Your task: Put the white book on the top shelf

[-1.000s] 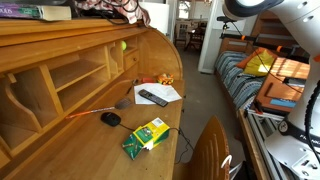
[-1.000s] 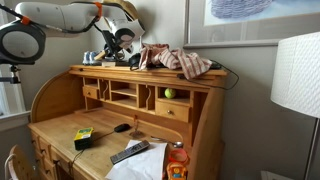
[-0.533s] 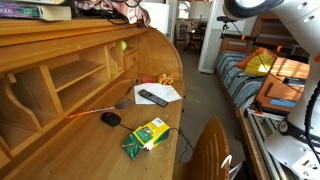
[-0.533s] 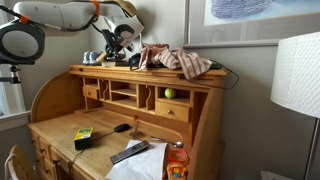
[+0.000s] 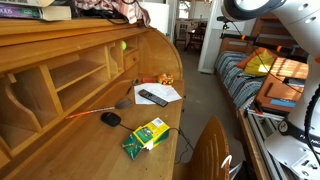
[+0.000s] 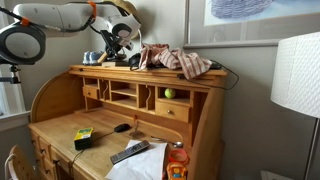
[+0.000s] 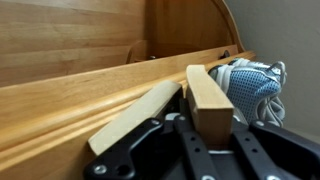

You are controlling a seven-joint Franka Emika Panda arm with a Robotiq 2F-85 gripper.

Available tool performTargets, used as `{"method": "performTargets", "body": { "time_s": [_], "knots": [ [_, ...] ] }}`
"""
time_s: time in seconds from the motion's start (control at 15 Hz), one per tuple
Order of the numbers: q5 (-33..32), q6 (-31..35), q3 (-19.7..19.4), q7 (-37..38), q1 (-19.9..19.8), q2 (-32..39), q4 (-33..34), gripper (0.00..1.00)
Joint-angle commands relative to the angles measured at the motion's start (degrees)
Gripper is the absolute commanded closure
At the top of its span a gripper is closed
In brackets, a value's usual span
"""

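Next, I release the white book, now held up at the top shelf, on the near end of the top shelf (image 5: 40, 12), along the shelf's front moulding.
My gripper (image 7: 205, 128) is up at the top shelf (image 6: 150, 72), the long wooden top board of the roll-top desk, near its left end in an exterior view (image 6: 117, 48). In the wrist view the black jaws are shut on the white book seen edge-on, which looks like a thin pale strip (image 7: 208, 95). A second pale flat strip (image 7: 130, 120) leans to its left against the wooden moulding (image 7: 60, 110). I cannot make out the white book in the exterior views. In an exterior view the top board (image 5: 70, 26) runs along the upper left.
A pair of blue-grey sneakers lies on the top board just beside the gripper, also in the wrist view (image 7: 250, 80). Dark books (image 5: 35, 12) lie on the board too. The green-and-yellow box (image 5: 146, 135), a mouse (image 5: 110, 118), a remote (image 5: 152, 97) and paper (image 5: 168, 92) lie on the desk surface.
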Motion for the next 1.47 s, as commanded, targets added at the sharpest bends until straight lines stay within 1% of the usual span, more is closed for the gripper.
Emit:
{"method": "performTargets", "body": {
  "time_s": [0.0, 0.2, 0.4, 0.67, 0.73, 1.07, 1.2, 1.27, 1.4],
  "knots": [
    [-1.2, 4.4, -0.8, 3.6, 2.3, 1.7, 2.8, 0.95],
    [-1.4, 8.4, -1.5, 6.2, 2.8, 1.8, 2.7, 0.95],
    [-1.2, 10.8, -2.0, 8.0, 2.3, 1.7, 2.6, 0.95],
    [-2.0, 7.9, -2.6, 8.8, 1.7, 1.3, 2.3, 0.95],
    [-4.9, 6.9, 1.1, 9.9, 0.2, 2.3, 4.4, 0.95],
    [-8.3, 0.1, 5.0, 9.5, -1.9, 2.4, 5.4, 0.95],
    [-9.3, -0.9, 5.8, 9.5, -2.4, 2.7, 6.0, 0.95],
    [-9.9, -1.0, 6.0, 9.7, -2.4, 2.9, 6.3, 0.57],
    [-11.0, -1.2, 6.6, 9.6, -2.4, 3.3, 6.7, 0.47]
  ]
}}
